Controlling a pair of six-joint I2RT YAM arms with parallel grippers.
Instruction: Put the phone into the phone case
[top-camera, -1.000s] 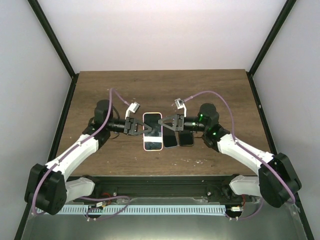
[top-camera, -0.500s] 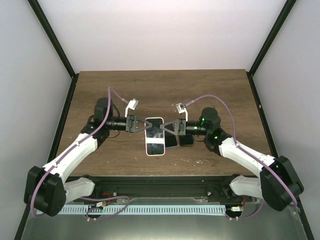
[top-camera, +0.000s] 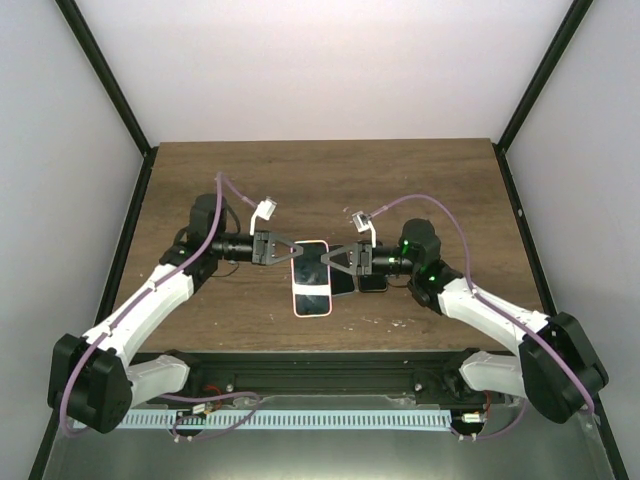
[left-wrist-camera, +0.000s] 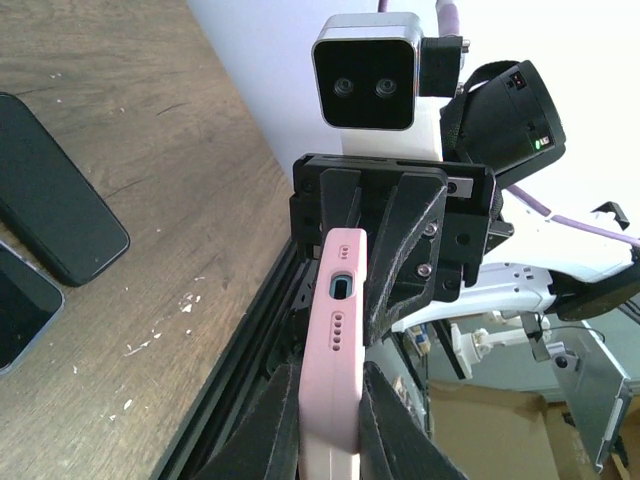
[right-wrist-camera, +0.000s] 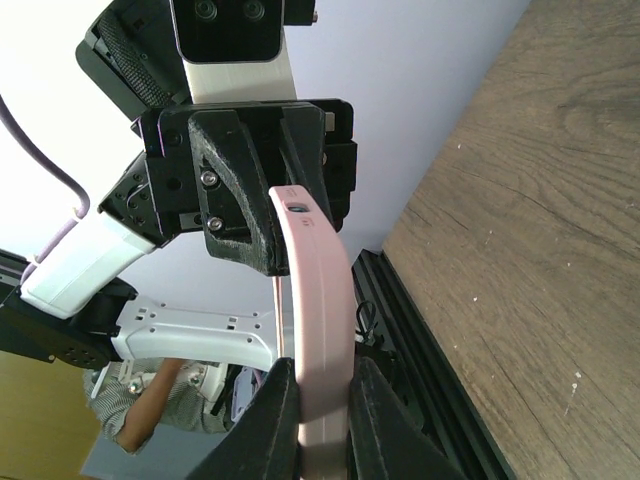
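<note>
My right gripper is going to be lower than my left gripper and off to its right. It will set the pink phone case, now held well above the table, down there on the table (top-camera: 294, 274) beside the dark phones.
The pink phone case (top-camera: 311, 280), dark face up, hangs well above the table between both arms. My left gripper (top-camera: 293, 252) is shut on its left top corner, and my right gripper (top-camera: 329, 259) is shut on its right top edge. In the left wrist view the case (left-wrist-camera: 335, 330) stands edge-on between the fingers (left-wrist-camera: 265, 420), with its port hole showing. The right wrist view shows the case (right-wrist-camera: 318, 300) bowed slightly between the pads (right-wrist-camera: 275, 410). Two dark phones (top-camera: 345, 284) (top-camera: 374, 283) lie flat on the table under the right gripper. I cannot tell whether a phone sits inside the case.
The two dark phones (left-wrist-camera: 50, 205) (left-wrist-camera: 15, 315) lie side by side on the brown wooden table (top-camera: 240, 180). A black rail (top-camera: 320, 365) runs along the near table edge. White walls and black posts (top-camera: 105, 85) enclose the sides.
My left gripper has closed onto the case. The case has shifted slightly toward the near edge, with my right gripper following it.
</note>
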